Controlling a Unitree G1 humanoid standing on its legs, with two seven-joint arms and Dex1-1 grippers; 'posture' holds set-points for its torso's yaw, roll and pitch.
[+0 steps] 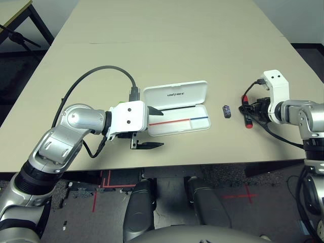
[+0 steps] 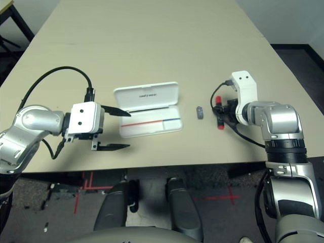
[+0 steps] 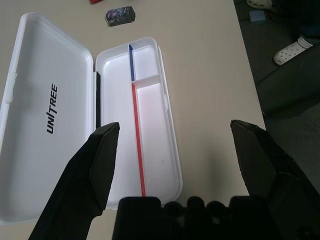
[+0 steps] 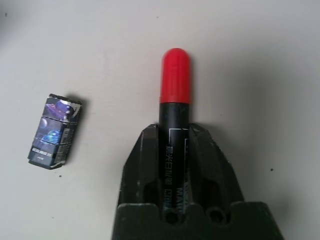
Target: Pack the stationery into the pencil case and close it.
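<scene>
Next, my right gripper sets the red marker free in the pencil case [image 1: 178,113], letting go of it in the space between the red line and the lid.
The white pencil case [image 1: 172,126] lies open on the table, its lid [image 1: 174,94] folded back and its tray [image 3: 150,130] bare inside, with a thin red-and-blue line. My left gripper [image 1: 162,127] is open, its fingers either side of the case's left end. Two stationery items lie to the right of the case. One is a tiny dark block [image 1: 226,110] flat on the table. The other is a red marker [image 4: 175,75] with a black body, and my right gripper [image 4: 174,131] is shut on that body, low at the table.
The beige table [image 1: 167,45] stretches far behind the case. Its front edge runs just below my left gripper. Black cables loop over both wrists. A dark table frame [image 1: 20,35] stands at the far left.
</scene>
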